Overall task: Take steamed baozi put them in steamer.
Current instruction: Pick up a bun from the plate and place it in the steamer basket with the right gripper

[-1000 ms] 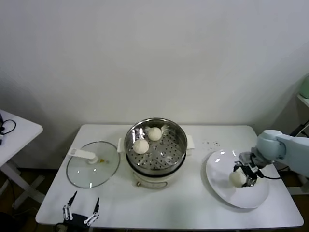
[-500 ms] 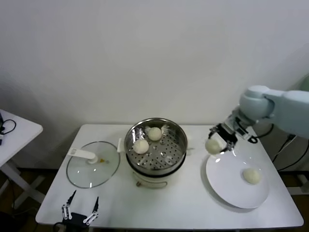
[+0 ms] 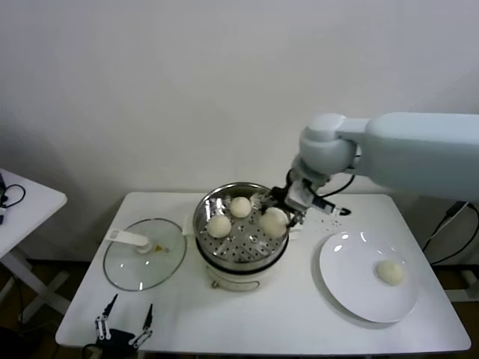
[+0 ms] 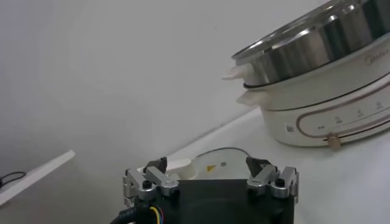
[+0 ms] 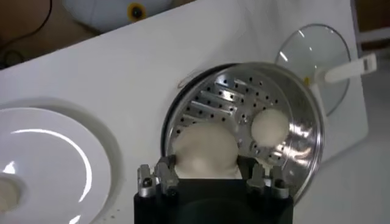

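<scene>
The robot's right gripper should release the baozi on the steamer's perforated bottom near its front rim (image 3: 241, 248) (image 5: 218, 103).
The steel steamer (image 3: 253, 241) sits on its cream cooker base at the table's middle and holds two baozi (image 3: 219, 226) (image 3: 239, 207). My right gripper (image 3: 278, 217) is shut on a third baozi (image 3: 275, 222) and holds it over the steamer's right side; in the right wrist view this baozi (image 5: 205, 151) sits between the fingers above the perforated floor (image 5: 228, 103), with another baozi (image 5: 270, 125) beside it. A fourth baozi (image 3: 390, 272) lies on the white plate (image 3: 352, 280) at right. My left gripper (image 3: 126, 327) is open and parked at the table's front left.
The glass lid with a white handle (image 3: 142, 253) lies flat to the left of the steamer. A second white table (image 3: 22, 206) stands at the far left. The wall runs close behind the table.
My right gripper lifted one baozi off the plate and carried it left, from the plate to above the steamer's right side. The left arm has not moved.
</scene>
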